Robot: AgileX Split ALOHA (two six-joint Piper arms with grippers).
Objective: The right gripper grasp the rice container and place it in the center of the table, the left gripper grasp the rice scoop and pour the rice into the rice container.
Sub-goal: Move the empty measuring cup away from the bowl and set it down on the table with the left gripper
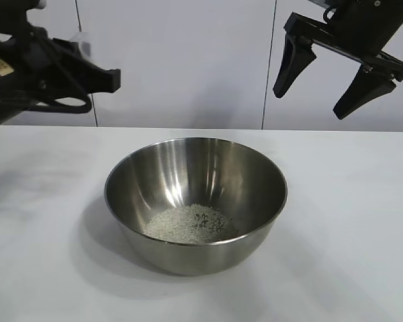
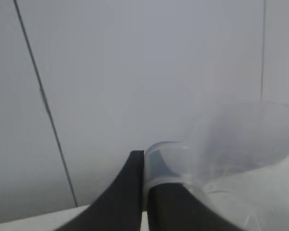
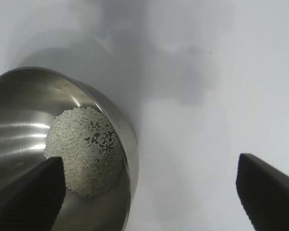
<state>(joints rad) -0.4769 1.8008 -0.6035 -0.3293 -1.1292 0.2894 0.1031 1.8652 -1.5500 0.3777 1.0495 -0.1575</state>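
My left gripper will let go of the rice scoop on its own side of the table (image 1: 88, 215), next to the rice container.
The rice container (image 1: 188, 176), a large shiny steel bowl, stands on the white table (image 1: 352, 221) near its middle. A pale heap of rice (image 1: 188, 223) lies in its bottom. My left gripper (image 1: 104, 77) is raised at the upper left, above and left of the bowl. In the left wrist view it (image 2: 144, 161) is shut on the handle of the clear rice scoop (image 2: 231, 144); no rice shows in the scoop. My right gripper (image 1: 316, 94) hangs open and empty high at the upper right. Its wrist view shows the gripper (image 3: 149, 161) spread wide, the bowl (image 3: 19, 96) and rice (image 3: 82, 149) below.
A white panelled wall (image 1: 188, 60) stands behind the table. Bare tabletop lies on both sides of the bowl and in front of it.
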